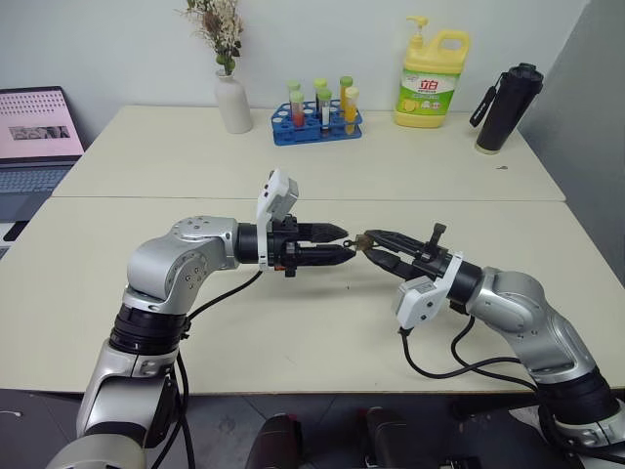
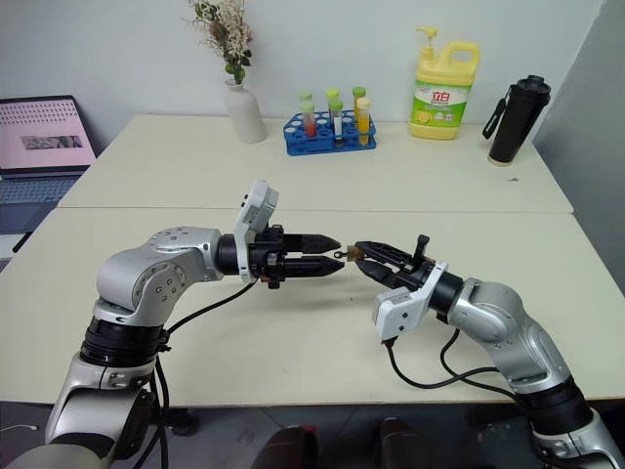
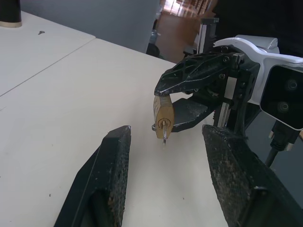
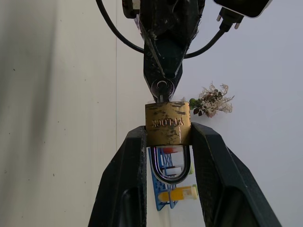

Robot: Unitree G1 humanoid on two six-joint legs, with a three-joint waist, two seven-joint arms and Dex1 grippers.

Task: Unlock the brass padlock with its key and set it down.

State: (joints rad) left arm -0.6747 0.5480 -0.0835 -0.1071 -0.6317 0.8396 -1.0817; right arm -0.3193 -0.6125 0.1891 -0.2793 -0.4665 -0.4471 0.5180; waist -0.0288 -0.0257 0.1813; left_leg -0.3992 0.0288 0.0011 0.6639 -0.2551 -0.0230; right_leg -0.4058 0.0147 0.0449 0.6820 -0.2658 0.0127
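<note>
The padlock's shackle lies back between the fingers of my right gripper. Next, my left gripper should close on the key and turn it, while my right gripper keeps hold of the padlock's body [image 4: 168,124].
My right gripper [image 1: 369,245] is shut on the brass padlock [image 4: 167,124], pinching its squarish body by the sides above the table. The silvery shackle [image 4: 170,165] lies back between the two fingers. The key [image 3: 164,137] sticks out of the keyhole on the padlock's free end, and its round head [image 4: 163,87] points at my left gripper [image 1: 348,243]. That gripper faces the padlock nose to nose, level with it. Its fingers [image 3: 113,161] stand open on either side of the key, its head just between their tips and not touching them.
At the far edge of the cream table [image 1: 293,332] stand a white vase [image 1: 232,103], a blue test-tube rack [image 1: 317,122], a yellow detergent bottle [image 1: 433,83] and a black bottle [image 1: 508,107]. A laptop [image 1: 34,137] sits at the far left.
</note>
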